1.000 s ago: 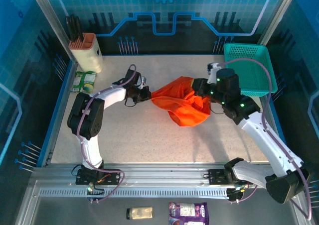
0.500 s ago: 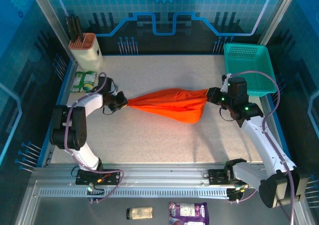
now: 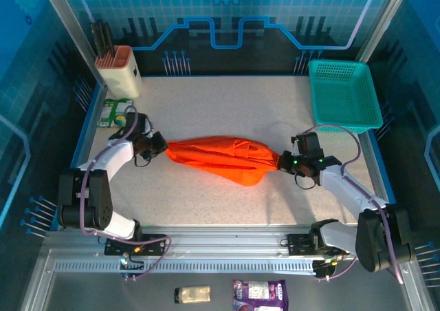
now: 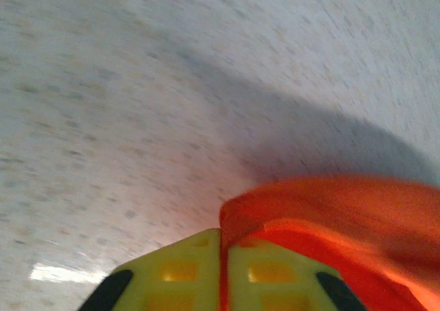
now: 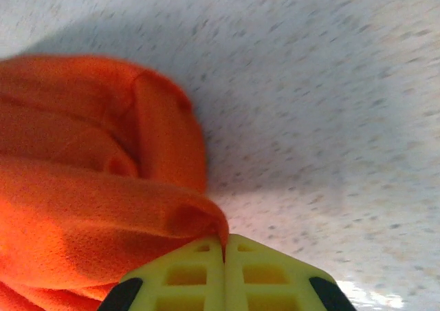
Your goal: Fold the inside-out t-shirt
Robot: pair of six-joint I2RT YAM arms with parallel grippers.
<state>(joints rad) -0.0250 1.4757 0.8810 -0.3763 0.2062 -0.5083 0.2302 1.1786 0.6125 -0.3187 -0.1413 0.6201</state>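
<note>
My grippers are stretching the t-shirt into a narrow, bunched piece. Next, my left gripper lets go of its end of the t-shirt and takes the folds (image 3: 242,148) near my right gripper.
The inside-out t-shirt (image 3: 220,158) is a bright orange bundle stretched into a long band across the middle of the table. My left gripper (image 3: 161,148) holds its left end low over the table. In the left wrist view the yellow fingers (image 4: 179,273) are nearly together with a thin fold of the orange t-shirt (image 4: 344,208) pinched in the slit at my left gripper (image 4: 223,245). My right gripper (image 3: 280,161) holds the right end. In the right wrist view, the t-shirt (image 5: 82,187) bunches to the left, and its edge is clamped in my right gripper (image 5: 224,245).
A teal mesh basket (image 3: 344,94) stands at the back right. A beige holder with dark handles (image 3: 120,70) and a green packet (image 3: 113,111) sit at the back left. A small bottle (image 3: 192,295) and a purple packet (image 3: 260,295) lie below the front rail.
The two grippers pulled apart, drawing the bunched shirt into a long band. Both then moved toward the near side and the right one came down, the shirt still between them.
</note>
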